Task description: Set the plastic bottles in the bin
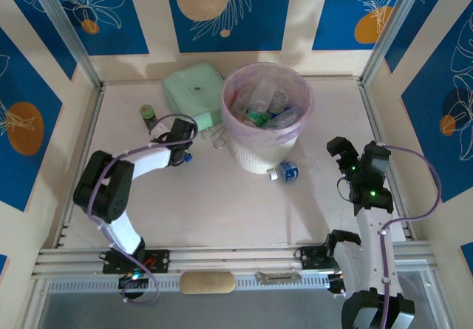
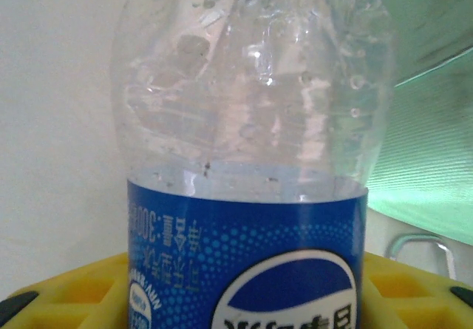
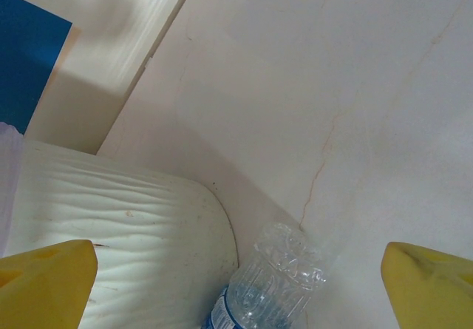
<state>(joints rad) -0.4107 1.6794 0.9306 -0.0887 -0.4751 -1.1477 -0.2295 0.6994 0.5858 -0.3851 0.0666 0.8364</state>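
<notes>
Next, my left gripper releases the clear plastic bottle on the bottles (image 1: pixel 273 114) next to the green one in the bin. The held bottle is now low over the table.
My left gripper (image 1: pixel 179 138) is low over the table left of the bin (image 1: pixel 255 159), shut on a clear plastic bottle (image 2: pixel 247 196) with a blue label. That bottle stands between the yellow fingers (image 2: pixel 74 285), very close to the left wrist camera. The round white woven bin has a pink liner and holds several bottles (image 1: pixel 266 111). Another clear bottle (image 1: pixel 284 171) lies on the table against the bin's right foot. In the right wrist view this bottle (image 3: pixel 270 285) rests beside the bin wall (image 3: pixel 111 225). My right gripper (image 1: pixel 347 159) hangs open to its right, holding nothing.
A flat mint-green box (image 1: pixel 194 92) lies behind my left gripper and shows again as a green box edge (image 2: pixel 429 159). A short dark jar with a green lid (image 1: pixel 148 114) stands to its left. Metal clips (image 1: pixel 216 135) lie between box and bin. Side walls enclose the table.
</notes>
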